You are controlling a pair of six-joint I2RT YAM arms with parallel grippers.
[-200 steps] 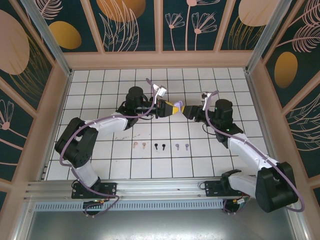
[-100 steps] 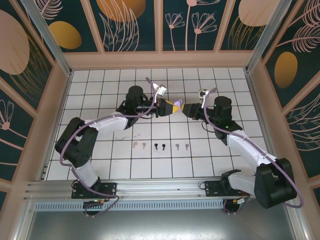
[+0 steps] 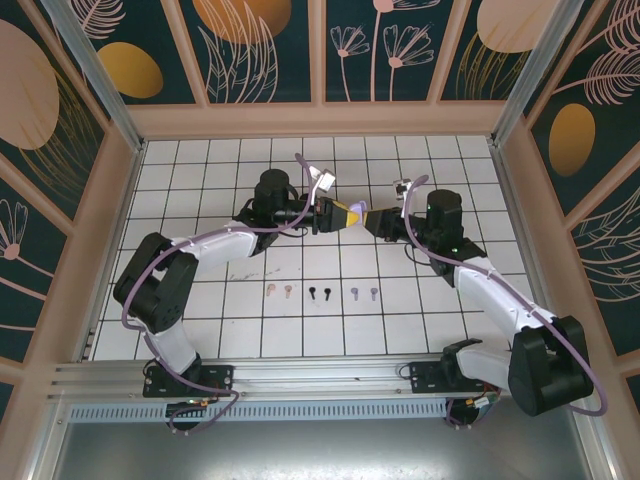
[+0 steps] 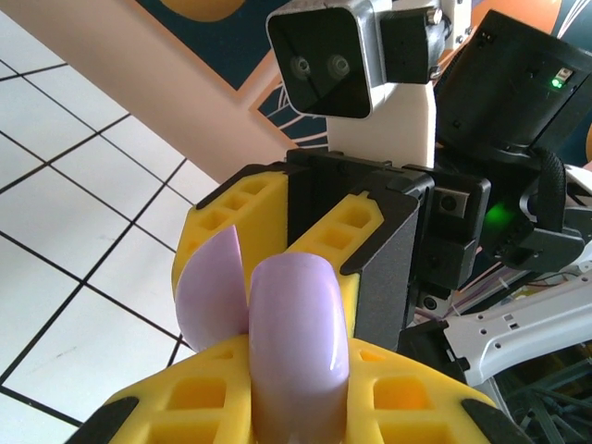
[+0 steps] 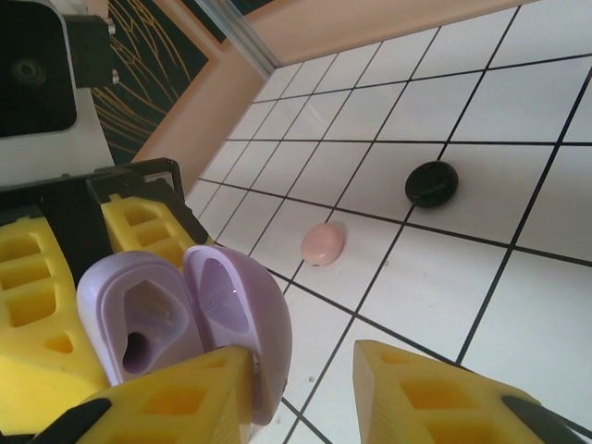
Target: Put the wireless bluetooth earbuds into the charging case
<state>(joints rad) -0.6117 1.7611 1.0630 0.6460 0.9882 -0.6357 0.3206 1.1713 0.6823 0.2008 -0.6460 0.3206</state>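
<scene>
Next, my left gripper takes the case's base (image 4: 298,347) from another side while my right gripper holds the case's lid, because the case's hollow faces my right gripper rather than up.
My left gripper (image 3: 338,213) is shut on the base of a lavender charging case (image 4: 296,342), held up off the floor with its lid (image 5: 239,319) hinged open. My right gripper (image 5: 303,359) faces it from the right (image 3: 374,221). Its jaws stand apart: one yellow finger (image 5: 176,402) rests against the lid's inner side, and the other finger (image 5: 444,398) is off it with a gap. The case's inner cavity (image 5: 148,319) shows. The earbuds lie in a row on the tiles in front: a pink pair (image 3: 279,291), a black pair (image 3: 319,293) and a lavender pair (image 3: 363,293).
A pink round case (image 5: 323,243) and a black round case (image 5: 431,183) lie on the white tiled floor beyond the grippers. Peach walls (image 3: 320,120) fence the floor on three sides. A metal rail (image 3: 250,375) runs along the near edge.
My right gripper's jaws have narrowed around the open lid, and that arm has shifted slightly left toward the case. The left arm and the earbuds stayed put.
</scene>
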